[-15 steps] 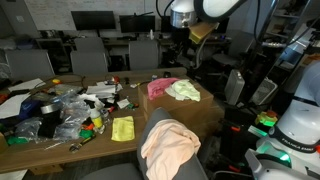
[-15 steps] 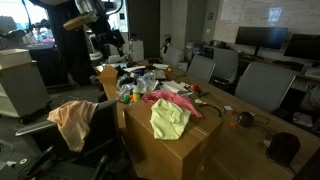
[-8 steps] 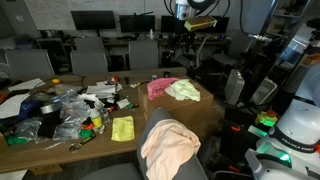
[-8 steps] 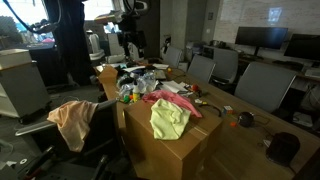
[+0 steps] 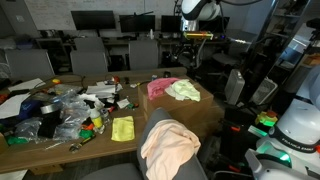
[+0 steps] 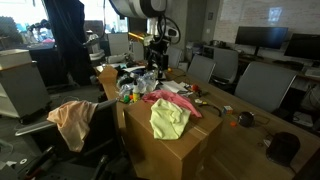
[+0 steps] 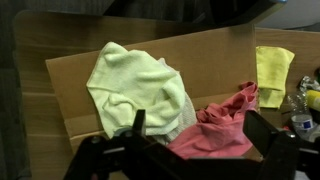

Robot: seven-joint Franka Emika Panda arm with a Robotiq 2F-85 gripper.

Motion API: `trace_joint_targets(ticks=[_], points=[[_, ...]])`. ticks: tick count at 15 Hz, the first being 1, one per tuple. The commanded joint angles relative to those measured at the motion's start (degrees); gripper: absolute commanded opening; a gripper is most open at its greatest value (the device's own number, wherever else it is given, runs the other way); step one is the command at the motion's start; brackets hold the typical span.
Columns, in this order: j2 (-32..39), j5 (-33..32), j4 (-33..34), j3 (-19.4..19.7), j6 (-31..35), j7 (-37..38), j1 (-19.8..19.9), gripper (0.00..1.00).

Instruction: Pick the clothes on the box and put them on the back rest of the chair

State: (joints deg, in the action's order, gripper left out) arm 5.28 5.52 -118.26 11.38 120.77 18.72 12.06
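Note:
The robot's gripper should close on the far part (image 5: 182, 83) (image 7: 130, 119) of the light green cloth, on the side away from the chair with the peach cloth.
A cardboard box (image 5: 205, 112) carries a light green cloth (image 5: 184, 91) and a pink cloth (image 5: 160, 87); both exterior views show them, green (image 6: 170, 118) and pink (image 6: 163, 98). A peach cloth (image 5: 168, 146) hangs on the chair's back rest (image 6: 72, 120). My gripper (image 5: 191, 47) hovers above and behind the box, also in an exterior view (image 6: 155, 62). In the wrist view the gripper (image 7: 200, 132) is open and empty, with the pink cloth (image 7: 218, 125) between its fingers and the green cloth (image 7: 135, 82) to the left.
A long table (image 5: 60, 140) holds cluttered bags, bottles and a yellow cloth (image 5: 122, 128), seen at the right of the wrist view (image 7: 272, 70). Office chairs (image 6: 262, 85) ring the table. White robot equipment (image 5: 295, 120) stands beside the box.
The arm has swung in from further off toward the box, and the gripper has come lower and closer above the cloths. The cloths have not moved.

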Motion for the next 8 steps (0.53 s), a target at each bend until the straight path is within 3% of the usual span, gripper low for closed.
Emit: trace_joint_targets(ticks=[1, 8], points=[[6.01, 7.53, 4.80, 2.05, -1.09, -2.83, 2.76, 1.00], [14.67, 16.43, 7.37, 2.80, 0.39, -2.59, 6.26, 1.00]])
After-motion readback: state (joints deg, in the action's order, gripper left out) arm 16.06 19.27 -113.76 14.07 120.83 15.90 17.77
